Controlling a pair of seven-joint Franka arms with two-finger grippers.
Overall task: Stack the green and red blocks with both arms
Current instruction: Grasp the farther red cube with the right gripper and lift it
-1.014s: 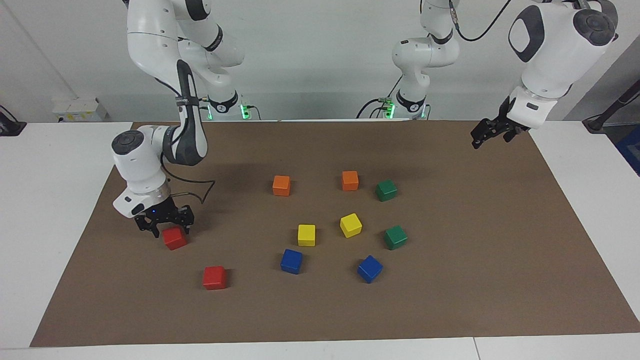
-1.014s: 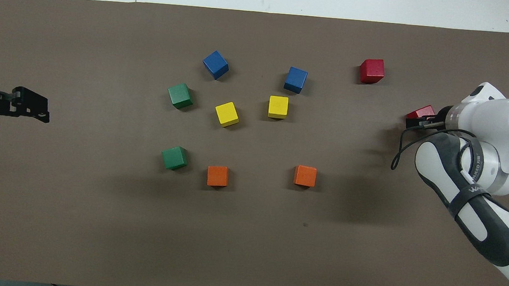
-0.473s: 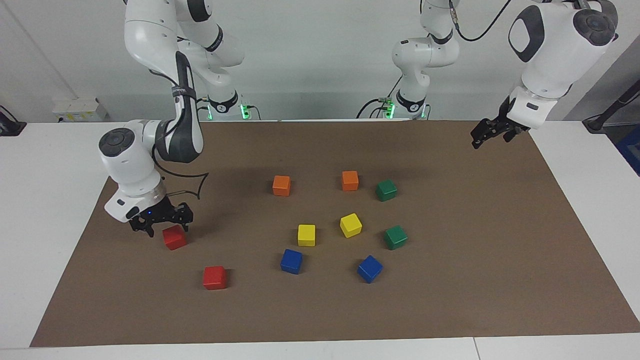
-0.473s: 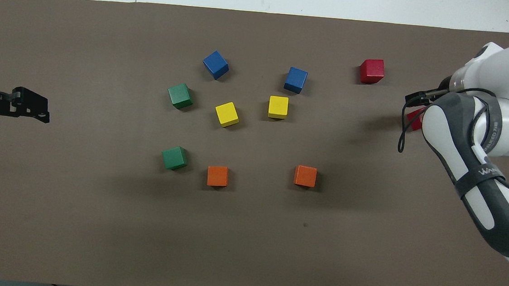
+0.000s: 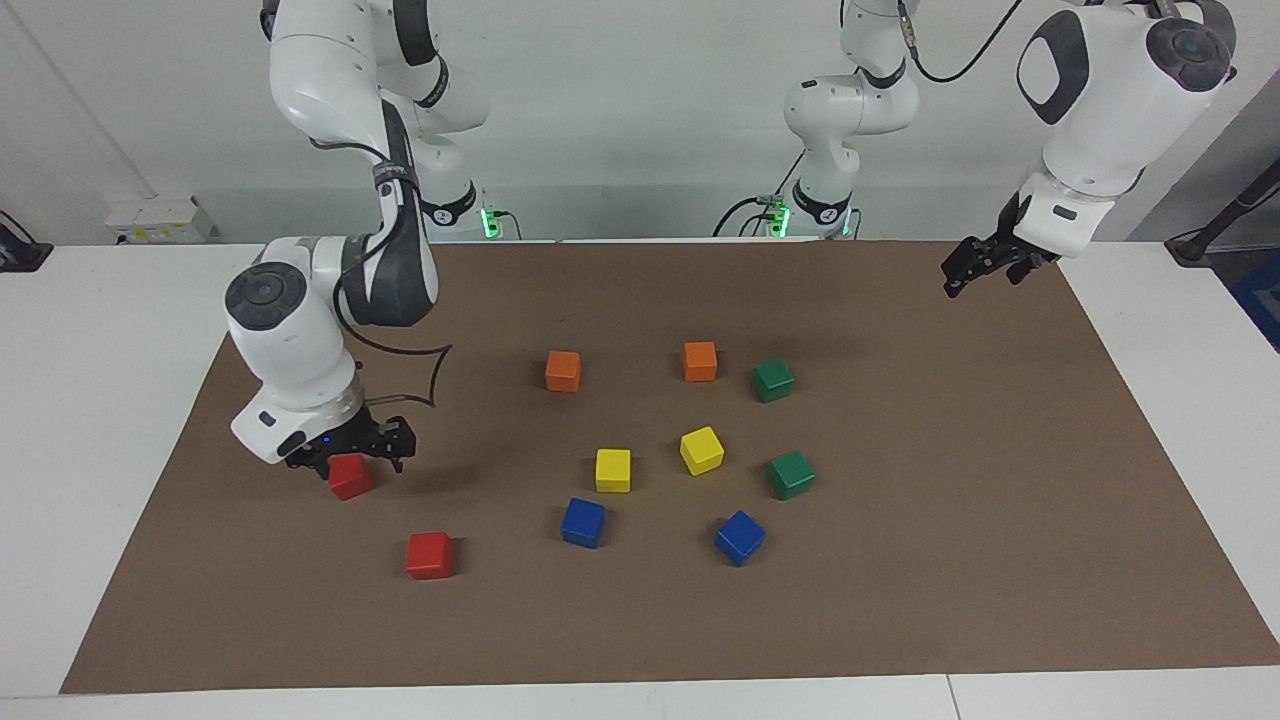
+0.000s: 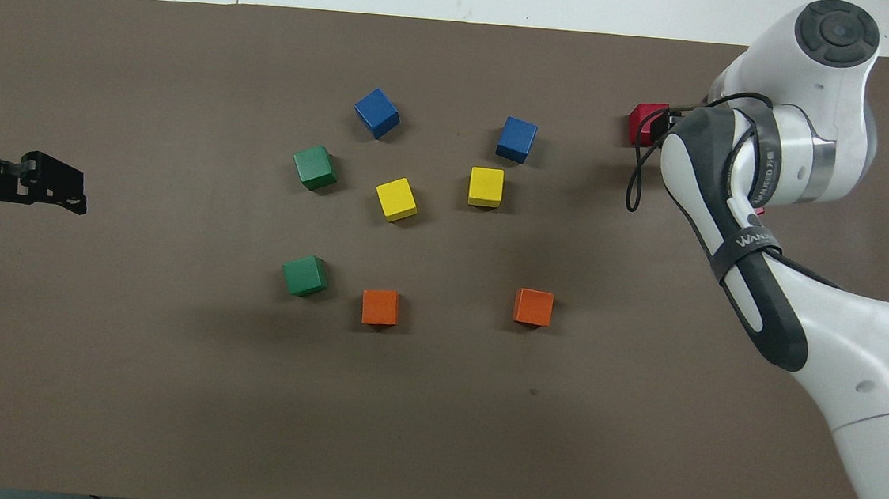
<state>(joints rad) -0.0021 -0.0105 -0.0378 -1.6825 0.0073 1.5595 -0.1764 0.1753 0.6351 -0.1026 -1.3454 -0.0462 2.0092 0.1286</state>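
Note:
Next, my right gripper goes to the farther red block, the one nearer the blue cubes, and closes on that block's sides (image 6: 646, 126).
Two red blocks lie toward the right arm's end of the table. My right gripper (image 5: 350, 458) is open and raised, away from the nearer red block (image 5: 350, 479) and towards the other one. The other red block (image 5: 429, 555) (image 6: 643, 125) lies farther from the robots. In the overhead view the right arm hides this gripper and almost all of the nearer red block. Two green blocks (image 5: 773, 380) (image 5: 791, 474) (image 6: 314, 167) (image 6: 304, 275) sit toward the left arm's end. My left gripper (image 5: 985, 265) (image 6: 68, 192) waits open, raised over the middle of the mat's edge by the left arm.
Two orange cubes (image 5: 563, 371) (image 5: 700, 361), two yellow cubes (image 5: 613, 470) (image 5: 701, 450) and two blue cubes (image 5: 583, 522) (image 5: 739, 537) stand in the middle of the brown mat (image 5: 950, 560), between the red and green blocks.
The right arm's wrist swung round and its gripper rose and shifted away from the nearer red block towards the farther one. The block and the left arm have not moved.

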